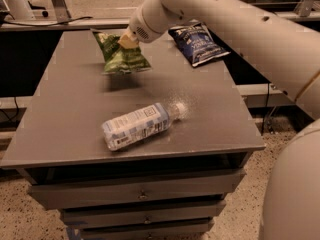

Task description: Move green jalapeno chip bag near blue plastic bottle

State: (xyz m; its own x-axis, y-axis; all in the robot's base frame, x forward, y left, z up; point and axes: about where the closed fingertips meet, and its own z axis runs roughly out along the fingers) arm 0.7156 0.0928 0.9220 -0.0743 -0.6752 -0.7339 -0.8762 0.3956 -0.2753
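My gripper is to let go of the green jalapeno chip bag on the table [158, 97] just behind the blue plastic bottle.
The green jalapeno chip bag [120, 56] hangs in the air above the far left part of the table, held by its top edge. My gripper [127, 40] is shut on the bag, at the end of the arm that reaches in from the upper right. The bag casts a shadow on the table below it. The blue plastic bottle [140, 125] lies on its side near the table's front middle, white cap pointing right. The bag is well behind the bottle and apart from it.
A dark blue chip bag [198, 44] lies flat at the far right of the grey table [220, 114]. Drawers sit under the table's front edge. My arm's white bulk fills the right side of the view.
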